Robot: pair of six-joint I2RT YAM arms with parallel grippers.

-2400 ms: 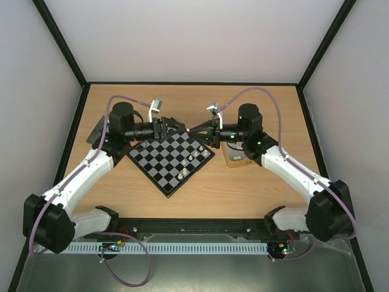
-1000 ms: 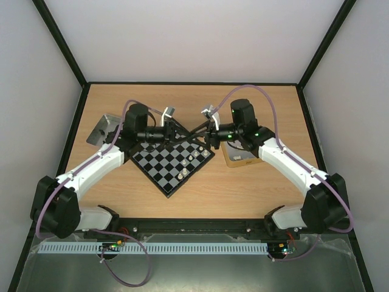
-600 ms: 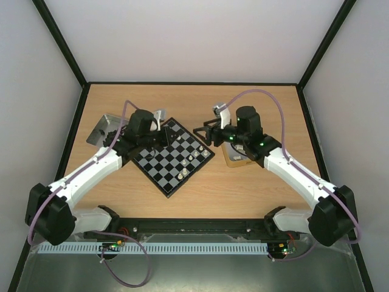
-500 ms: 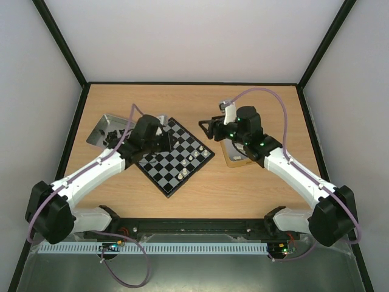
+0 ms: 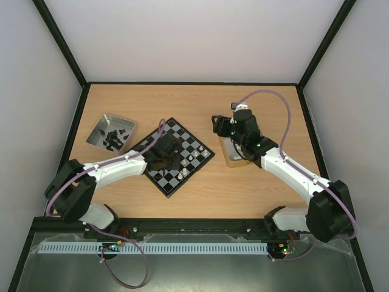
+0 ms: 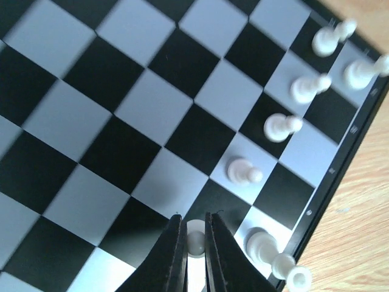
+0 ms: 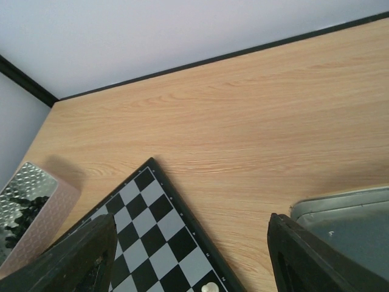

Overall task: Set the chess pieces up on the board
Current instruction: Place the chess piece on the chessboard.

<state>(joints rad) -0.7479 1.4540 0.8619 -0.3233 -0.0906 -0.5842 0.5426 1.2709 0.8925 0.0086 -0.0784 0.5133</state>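
Note:
Next, my left gripper lets go of the small white pawn on the dark square at the near end [image 5: 179, 168] [image 6: 215, 208] of the pawn row.
The board [image 5: 159, 175] lies as a diamond at mid-table, also in the left wrist view [image 6: 140, 103] and the right wrist view [image 7: 152, 213]. A few white chess pieces [image 5: 191, 157] stand along its right edge; from the left wrist they form a row [image 6: 281, 126] near the border. My left gripper [image 5: 171, 159] hangs low over the board's right half, shut on a small white pawn [image 6: 196, 240] above a dark square beside the edge row. My right gripper [image 5: 217, 123] sits off the board's right corner, its fingers [image 7: 79, 255] wide apart with nothing between them.
A shallow metal tray [image 5: 100, 126] holding dark pieces stands at the left, its wall [image 7: 42, 210] showing in the right wrist view. Under the right arm, right of the board, lies another tray [image 5: 233, 159], whose grey rim [image 7: 340, 204] shows. Black frame rails border the table.
My left arm swung from the board's back corner forward over its right half, still shut. My right gripper opened and drew back off the board toward the right-hand tray.

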